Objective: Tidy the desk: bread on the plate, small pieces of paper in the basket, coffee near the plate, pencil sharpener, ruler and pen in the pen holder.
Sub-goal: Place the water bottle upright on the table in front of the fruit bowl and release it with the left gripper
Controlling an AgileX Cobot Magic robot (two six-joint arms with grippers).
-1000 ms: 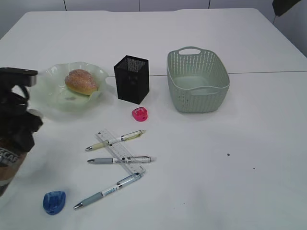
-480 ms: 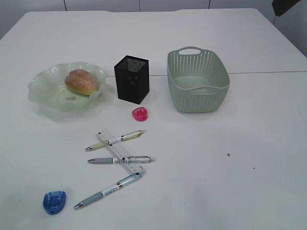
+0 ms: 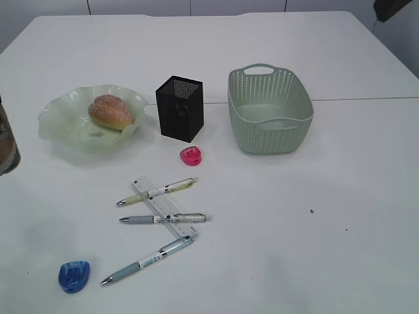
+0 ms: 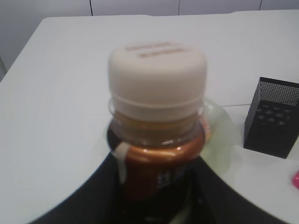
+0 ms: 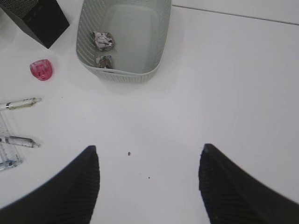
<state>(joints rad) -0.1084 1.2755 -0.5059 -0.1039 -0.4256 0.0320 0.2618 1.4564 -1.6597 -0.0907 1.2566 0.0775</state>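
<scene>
Next, my left gripper releases the coffee on the bare desk (image 3: pixel 79 183) in front of the green plate.
My left gripper (image 4: pixel 156 184) is shut on the brown coffee (image 4: pixel 159 154) bottle below its white cap. In the exterior view only a sliver of the coffee (image 3: pixel 6 147) shows at the left edge, beside the green plate (image 3: pixel 59 121) that holds the bread (image 3: pixel 111 111). The black pen holder (image 3: pixel 180 108) and the basket (image 3: pixel 270 111) stand behind a pink pencil sharpener (image 3: pixel 191 156). Three pens (image 3: pixel 157 191) lie across the clear ruler (image 3: pixel 167 208), with a blue sharpener (image 3: pixel 74 275) at the front left. My right gripper (image 5: pixel 148 161) hangs open over bare desk (image 5: pixel 233 93). Paper pieces (image 5: pixel 103 39) lie in the basket (image 5: pixel 154 56).
A seam line (image 3: pixel 366 99) crosses the tabletop on the right. A dark shape (image 3: pixel 391 8) sits in the top right corner of the exterior view. The left wrist view shows the pen holder (image 4: pixel 273 116) to the right of the bottle and the plate (image 4: pixel 224 135) behind it.
The left gripper and bottle left the lower left edge of the exterior view; the bottle now shows higher on that edge, closer to the plate. Nothing else moved.
</scene>
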